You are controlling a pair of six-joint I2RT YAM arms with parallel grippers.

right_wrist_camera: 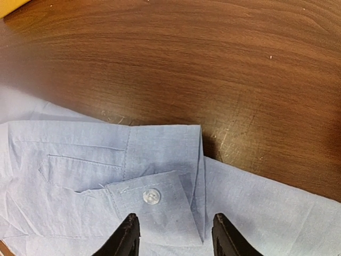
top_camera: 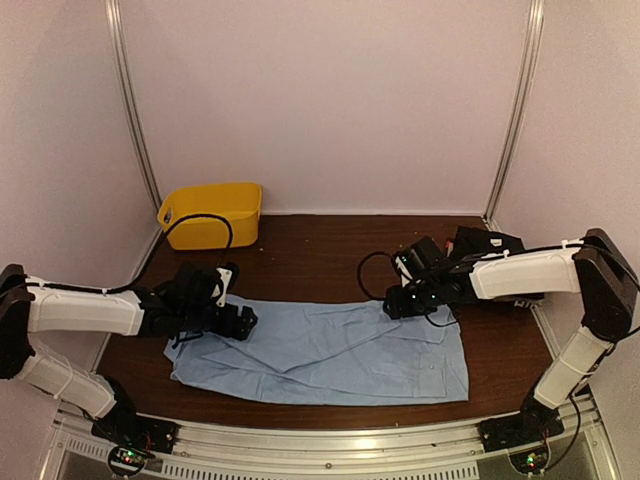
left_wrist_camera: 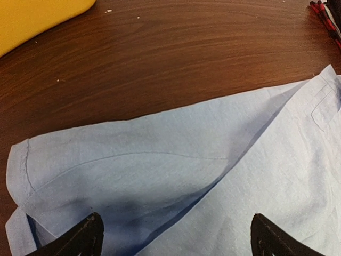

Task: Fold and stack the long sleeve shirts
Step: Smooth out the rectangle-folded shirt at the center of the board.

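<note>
The cuff lies well short of the shirt's right end; my right gripper will pinch the cuff's near corner (right_wrist_camera: 198, 241) and pull the sleeve to the right across the shirt.
A light blue long sleeve shirt (top_camera: 330, 350) lies flat along the front of the brown table (top_camera: 320, 250), folded into a long rectangle. My left gripper (top_camera: 245, 322) hovers over its left end, jaws wide open, with folded cloth (left_wrist_camera: 133, 176) and a sleeve seam beneath them and nothing between the fingers (left_wrist_camera: 80, 237). Well short of the shirt's right end, my right gripper (top_camera: 395, 303) stands open just above a buttoned cuff (right_wrist_camera: 160, 176) with a white button (right_wrist_camera: 152, 196). The cuff lies flat on the shirt, free of the fingertips (right_wrist_camera: 128, 234). A stack of folded clothes, black on top (top_camera: 490, 243), sits behind the right arm.
A yellow plastic bin (top_camera: 210, 215) stands at the back left corner, a black cable looping over its front. Bare wood lies between the bin and the blue shirt. Metal rails run along the near table edge and up the back corners.
</note>
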